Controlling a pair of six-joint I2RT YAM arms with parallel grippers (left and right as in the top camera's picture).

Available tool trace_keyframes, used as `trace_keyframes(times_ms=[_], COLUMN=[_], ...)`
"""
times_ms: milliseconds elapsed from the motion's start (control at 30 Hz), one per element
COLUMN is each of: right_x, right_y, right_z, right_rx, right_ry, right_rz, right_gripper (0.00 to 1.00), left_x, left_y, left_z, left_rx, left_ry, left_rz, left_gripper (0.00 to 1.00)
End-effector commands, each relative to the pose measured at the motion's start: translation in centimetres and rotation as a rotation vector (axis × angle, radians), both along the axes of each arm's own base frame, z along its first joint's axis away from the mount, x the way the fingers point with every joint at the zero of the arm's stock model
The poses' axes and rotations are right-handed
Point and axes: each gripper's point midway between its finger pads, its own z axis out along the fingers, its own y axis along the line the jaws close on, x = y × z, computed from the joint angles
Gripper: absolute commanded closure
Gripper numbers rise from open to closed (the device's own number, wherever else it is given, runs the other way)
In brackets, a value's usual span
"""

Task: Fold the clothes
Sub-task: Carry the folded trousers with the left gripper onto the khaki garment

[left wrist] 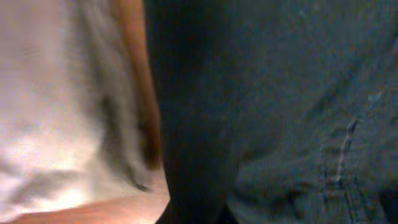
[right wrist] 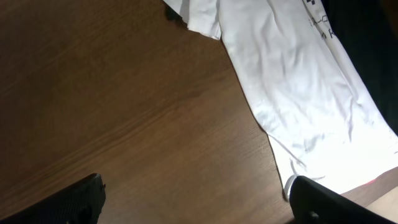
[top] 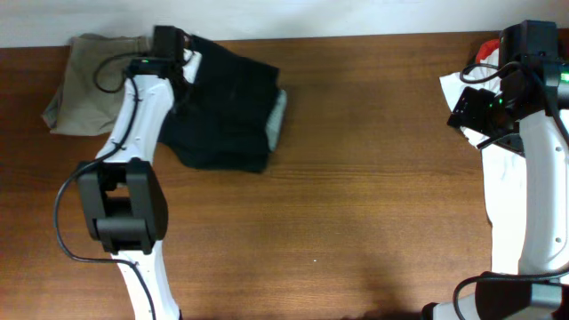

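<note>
Next, I set the black garment down on top of the beige garment [top: 124,72] by the back edge using my left gripper.
The black garment [top: 227,116] lies folded at the back left of the table, with a grey edge showing on its right side. My left gripper [top: 175,49] is down at the garment's far left corner, next to the beige garment. The left wrist view is blurred and pressed close to black fabric [left wrist: 280,93]; its fingers do not show, so I cannot tell if it grips. My right gripper [top: 467,111] is open and empty [right wrist: 199,199] above the edge of a white T-shirt at the far right, far from the black garment.
A beige-khaki garment [top: 84,80] lies folded flat at the back left corner and shows in the left wrist view [left wrist: 62,93]. A white T-shirt [top: 453,89] with a small print lies at the right edge under my right arm [right wrist: 292,74].
</note>
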Motion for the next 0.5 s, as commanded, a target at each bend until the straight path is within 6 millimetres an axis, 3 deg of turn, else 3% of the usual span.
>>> trace_keyframes(times_ms=[0,67,300,467], right_x=[0.2,0.2,0.2,0.2], right_y=[0.0,0.0,0.0,0.0], right_z=[0.2,0.2,0.2,0.2], right_rx=[0.002,0.003,0.002,0.002], right_ry=[-0.008,-0.009,-0.008,-0.008], right_rz=[-0.006,-0.005,-0.006,-0.006], right_gripper=[0.01,0.01,0.01,0.01], left_x=[2.4,3.1,5.1,5.3], left_y=[5.0,6.5,7.7,8.3], left_z=[2.7,4.2,9.2,10.6], left_rx=[0.063,0.064,0.074,0.071], left_ry=[-0.114,-0.155,-0.288,-0.319], left_rz=[0.084,0.112,0.140,0.163], left_gripper=[0.99,0.99,0.99,0.99])
